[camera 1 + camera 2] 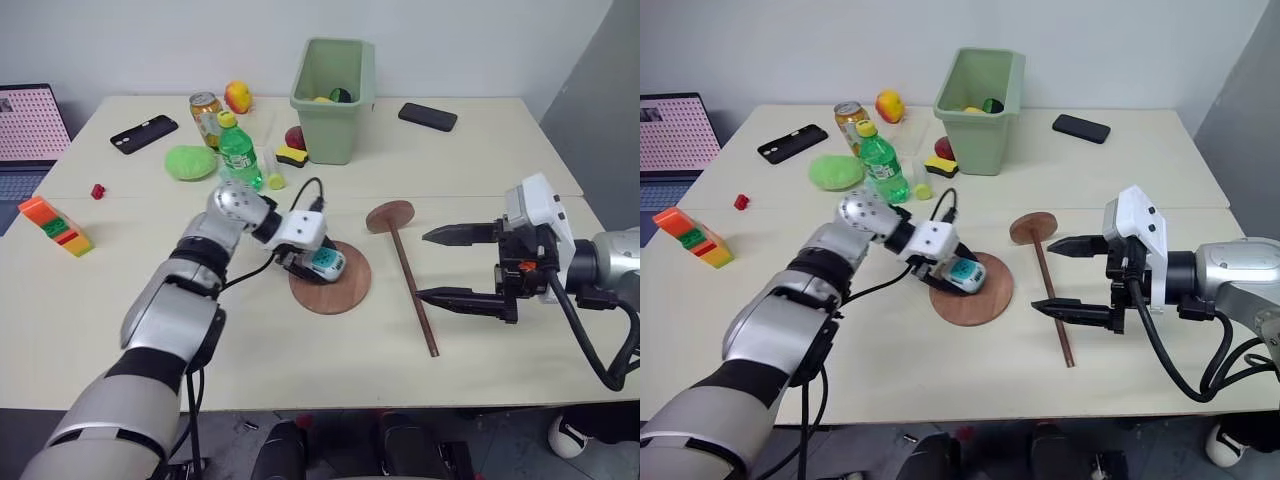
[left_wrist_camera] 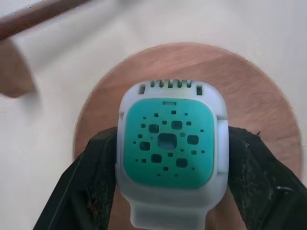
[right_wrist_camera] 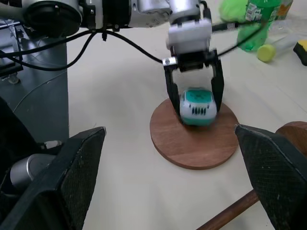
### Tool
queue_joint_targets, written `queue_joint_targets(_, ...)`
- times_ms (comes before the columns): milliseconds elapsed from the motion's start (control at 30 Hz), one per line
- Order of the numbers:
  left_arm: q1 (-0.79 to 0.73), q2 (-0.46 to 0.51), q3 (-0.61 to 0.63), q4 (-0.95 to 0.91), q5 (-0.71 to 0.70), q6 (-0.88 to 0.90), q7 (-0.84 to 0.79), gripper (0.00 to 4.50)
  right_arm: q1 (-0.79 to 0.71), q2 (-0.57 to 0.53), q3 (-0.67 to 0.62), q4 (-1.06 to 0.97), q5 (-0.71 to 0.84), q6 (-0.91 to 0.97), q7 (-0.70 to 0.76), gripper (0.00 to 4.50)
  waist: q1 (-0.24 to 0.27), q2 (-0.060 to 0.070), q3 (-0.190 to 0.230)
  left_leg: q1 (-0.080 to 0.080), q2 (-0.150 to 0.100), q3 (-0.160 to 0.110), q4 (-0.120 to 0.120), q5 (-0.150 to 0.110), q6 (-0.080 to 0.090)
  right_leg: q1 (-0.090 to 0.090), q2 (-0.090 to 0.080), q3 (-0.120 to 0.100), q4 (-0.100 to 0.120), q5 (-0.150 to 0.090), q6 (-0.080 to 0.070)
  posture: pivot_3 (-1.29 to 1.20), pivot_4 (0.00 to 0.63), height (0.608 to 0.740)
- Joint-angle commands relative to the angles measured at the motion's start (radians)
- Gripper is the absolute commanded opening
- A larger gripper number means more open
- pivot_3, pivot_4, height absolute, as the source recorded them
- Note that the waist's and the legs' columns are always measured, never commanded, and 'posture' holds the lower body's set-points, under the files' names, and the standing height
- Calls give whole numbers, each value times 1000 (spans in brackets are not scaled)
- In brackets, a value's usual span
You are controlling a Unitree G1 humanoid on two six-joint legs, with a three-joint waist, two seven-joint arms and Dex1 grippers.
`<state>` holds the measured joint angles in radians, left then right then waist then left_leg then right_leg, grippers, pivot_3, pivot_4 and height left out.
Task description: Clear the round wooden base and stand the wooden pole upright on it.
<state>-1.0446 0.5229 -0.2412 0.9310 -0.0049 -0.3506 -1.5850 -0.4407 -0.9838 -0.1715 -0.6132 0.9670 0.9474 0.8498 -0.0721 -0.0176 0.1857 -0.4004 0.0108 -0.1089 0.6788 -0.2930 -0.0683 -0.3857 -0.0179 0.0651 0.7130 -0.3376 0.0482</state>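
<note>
The white device will come out of my left gripper's hold and stay on the bare table (image 1: 179, 213), at a spot just in front of the fuzzy green toy.
The round wooden base (image 1: 345, 293) lies flat near the table's middle. A small white device with a teal face (image 1: 325, 263) sits over the base's left part, and my left gripper (image 1: 318, 262) is shut on it, one black finger (image 2: 98, 163) on each side. Whether the device rests on the disc or hangs just above it I cannot tell. The wooden pole (image 1: 407, 265) lies flat to the right of the base, its disc end (image 1: 390, 215) pointing away from me. My right gripper (image 1: 422, 266) hovers open beside the pole, jaws wide, holding nothing.
At the back stand a green bin (image 1: 335, 100), a green bottle (image 1: 238, 152), a soda can (image 1: 205, 108) and two black phones (image 1: 143, 133) (image 1: 427, 116). Coloured blocks (image 1: 57, 227) and a laptop (image 1: 30, 130) are at the far left.
</note>
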Motion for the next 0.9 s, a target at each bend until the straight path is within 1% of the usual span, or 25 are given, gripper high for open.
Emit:
queue_joint_targets(33,206,168,167,-446,-138,338,85,2840,27,16,-19,-13,13,-21,-4,4500,-13,0,0,0,2,-2,-1,1,-1,0,0,1,0,0,0,0,150,740)
queue_joint_targets(100,266,206,218,-565,-136,486,198,2840,21,24,-10,-4,9,-25,-1,4500,-16,1,0,0,1,-3,-1,1,-2,-1,0,0,0,0,0,0,150,740)
queue_joint_targets(167,279,220,275,-586,-95,628,389,2840,-1,38,5,19,3,-31,2,4500,-8,0,0,0,1,-5,0,1,-2,0,0,0,1,0,0,0,150,740)
queue_joint_targets(200,281,223,291,-591,-84,677,449,2840,-8,43,10,26,1,-32,3,4500,0,0,0,0,0,-5,1,1,-2,1,0,-2,1,0,0,0,150,740)
queue_joint_targets(233,270,223,305,-556,-48,718,554,2840,-18,50,20,35,-6,-36,4,4500,3,0,0,0,0,-5,1,1,-1,2,-1,-3,1,0,0,0,150,740)
queue_joint_targets(267,263,222,310,-535,-24,746,622,2840,-24,55,26,41,-13,-39,6,4500,7,0,0,1,-1,-5,2,1,0,3,-1,-3,1,0,0,0,150,740)
queue_joint_targets(333,215,213,334,-432,19,882,801,2840,-39,66,43,51,-24,-46,6,4500,9,0,0,2,-1,-5,2,1,0,4,-1,-3,1,0,0,0,150,740)
queue_joint_targets(400,180,206,345,-366,29,961,891,2840,-47,71,51,56,-29,-49,6,4500,10,0,0,2,-2,-5,2,1,0,4,-1,-3,1,0,0,0,150,740)
queue_joint_targets(500,107,195,369,-233,36,995,1021,2840,-49,74,48,55,-30,-49,3,4500,11,0,0,0,-2,-4,1,1,-1,1,-1,-3,1,0,0,0,150,740)
queue_joint_targets(633,-10,171,414,7,14,907,1179,2840,-51,83,43,51,-33,-48,-3,4500,14,-1,-1,-1,-1,-4,1,3,-4,0,-1,-3,1,0,0,0,150,740)
queue_joint_targets(733,-65,146,418,134,8,835,1217,2840,-53,88,42,46,-33,-46,-10,4500,14,-1,-1,-1,-2,-3,1,3,-4,0,-2,-3,1,0,0,0,150,740)
queue_joint_targets(767,-78,135,415,169,12,815,1226,3540,-54,89,41,45,-32,-44,-12,4500,14,-1,-1,-1,-2,-2,1,3,-4,0,-2,-3,1,0,0,0,150,740)
queue_joint_targets(800,-89,126,415,198,9,806,1229,3561,-55,90,39,44,-31,-43,-15,4500,15,-1,-1,-1,-2,-2,1,3,-4,-1,-2,-2,1,0,0,0,150,740)
queue_joint_targets(833,-98,119,424,226,1,793,1242,3722,-57,91,39,43,-31,-42,-18,4500,16,-1,-1,-1,-2,-2,1,3,-4,-1,-2,-3,1,0,0,0,150,740)
queue_joint_targets(867,-103,115,428,248,-5,782,1240,4028,-56,93,38,42,-30,-41,-21,4500,15,-1,-1,-1,-2,-3,1,3,-4,-1,-2,-3,2,0,0,0,150,740)
queue_joint_targets(900,-108,113,433,267,-9,770,1252,4152,-55,94,38,41,-30,-40,-24,4500,15,-1,-1,-1,-2,-2,1,3,-4,-1,-2,-2,2,0,0,0,150,740)
